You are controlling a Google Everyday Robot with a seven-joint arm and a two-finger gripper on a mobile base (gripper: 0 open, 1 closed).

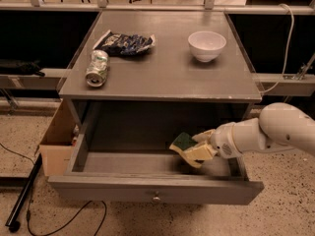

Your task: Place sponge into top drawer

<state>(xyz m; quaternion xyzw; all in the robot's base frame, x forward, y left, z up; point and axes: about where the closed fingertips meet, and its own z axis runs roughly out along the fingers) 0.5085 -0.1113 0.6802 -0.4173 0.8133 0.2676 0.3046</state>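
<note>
The sponge, now held just above the drawer floor, will be let go by my gripper on the top drawer's bottom point(183, 149), between the middle of that drawer and the drawer's side under the white arm.
The top drawer point(152, 188) is pulled open below the grey tabletop, its round knob at the front centre. My gripper point(193, 148) reaches in from the right, inside the drawer's right half, shut on the sponge point(183, 142). The sponge shows its dark green top and pale yellow foam, tilted, held just above the drawer floor. The white arm point(275, 132) extends over the drawer's right wall.
On the tabletop point(162, 75) lie a dark blue snack bag point(124, 43), a tipped can point(97, 68) and a white bowl point(206, 45). A brown cardboard box point(56, 141) stands left of the drawer. A cable and a black pole lie on the floor at left.
</note>
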